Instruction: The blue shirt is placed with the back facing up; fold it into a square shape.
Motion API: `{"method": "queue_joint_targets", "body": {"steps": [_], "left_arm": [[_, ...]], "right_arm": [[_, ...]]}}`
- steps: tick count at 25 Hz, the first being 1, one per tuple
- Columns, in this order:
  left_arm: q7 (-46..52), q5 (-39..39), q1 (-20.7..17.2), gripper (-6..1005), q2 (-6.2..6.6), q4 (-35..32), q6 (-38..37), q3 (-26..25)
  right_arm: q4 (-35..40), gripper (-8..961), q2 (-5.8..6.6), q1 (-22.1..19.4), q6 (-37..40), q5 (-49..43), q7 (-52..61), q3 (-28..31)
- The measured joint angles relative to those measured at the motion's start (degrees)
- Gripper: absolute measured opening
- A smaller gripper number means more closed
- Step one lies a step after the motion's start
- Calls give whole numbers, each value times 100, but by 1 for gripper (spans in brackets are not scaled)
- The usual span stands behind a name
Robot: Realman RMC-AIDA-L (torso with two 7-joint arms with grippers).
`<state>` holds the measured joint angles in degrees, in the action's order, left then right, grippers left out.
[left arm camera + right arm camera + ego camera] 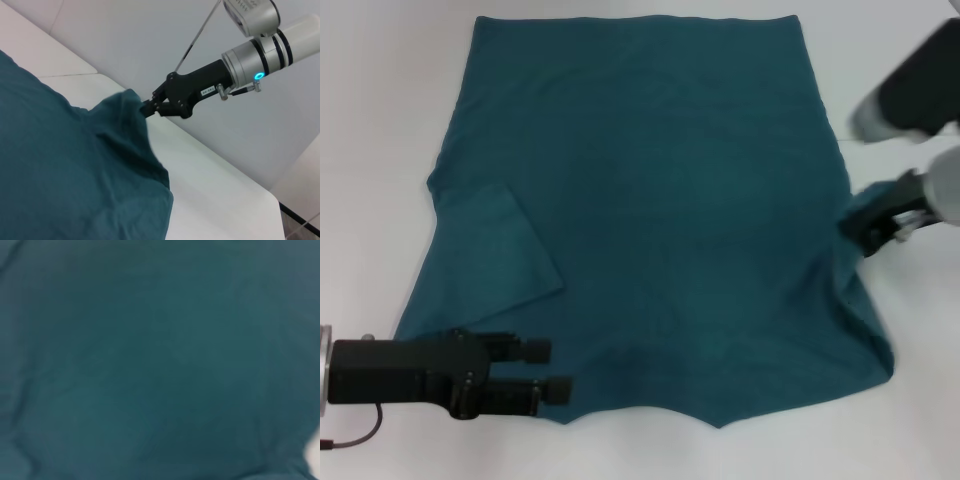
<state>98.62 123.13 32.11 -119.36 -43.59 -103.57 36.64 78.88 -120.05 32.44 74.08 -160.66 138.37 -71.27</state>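
Next, I release the raised sleeve from my right gripper on the blue shirt's body (757, 272), facing the tip of the folded sleeve.
The blue shirt (650, 180) lies spread flat on the white table, plain side up, with its left sleeve (495, 250) folded in over the body. My right gripper (868, 232) is at the shirt's right edge, shut on a pinch of the right sleeve and holding it raised off the table. The left wrist view shows that same right gripper (147, 107) clamped on the lifted peak of the blue shirt (60, 165). My left gripper (555, 370) hovers open at the near left corner, its fingers over the cloth's edge. Blue shirt (160, 360) cloth fills the right wrist view.
The white table (380, 120) shows bare on the left, along the near edge and to the right of the shirt. In the left wrist view the table's far corner (265, 200) ends near a pale wall.
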Motion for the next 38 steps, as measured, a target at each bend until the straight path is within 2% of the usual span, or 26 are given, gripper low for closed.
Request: {"method": "queue_joint_targets", "body": {"steps": [8, 14, 20, 25, 29, 36, 38], "left_arm": [[0, 0, -107, 797, -11, 0, -15, -20], [-11, 0, -142, 797, -25, 0, -15, -20], [-15, -2, -194, 797, -27, -30, 33, -55], [-10, -3, -212, 798, -11, -42, 68, -208], [45, -1, -244, 797, 43, -83, 77, -472], [229, 95, -336, 798, 53, -276, 135, -509], [232, 119, -344, 798, 53, -279, 154, -509]], "right_arm": [[-87, 22, -1, 155, -142, -40, -47, -1468], [-295, 21, -9, 279, -121, -41, -13, -1623], [-500, 83, -2, 343, -177, 216, 91, -1390], [-554, 305, 25, 345, -23, 1024, -227, -828], [-765, 382, 40, 445, 226, 1163, -389, -184], [-642, 517, 63, 453, 505, 982, -304, 568], [-594, 678, 65, 458, 511, 817, -219, 692]]}}
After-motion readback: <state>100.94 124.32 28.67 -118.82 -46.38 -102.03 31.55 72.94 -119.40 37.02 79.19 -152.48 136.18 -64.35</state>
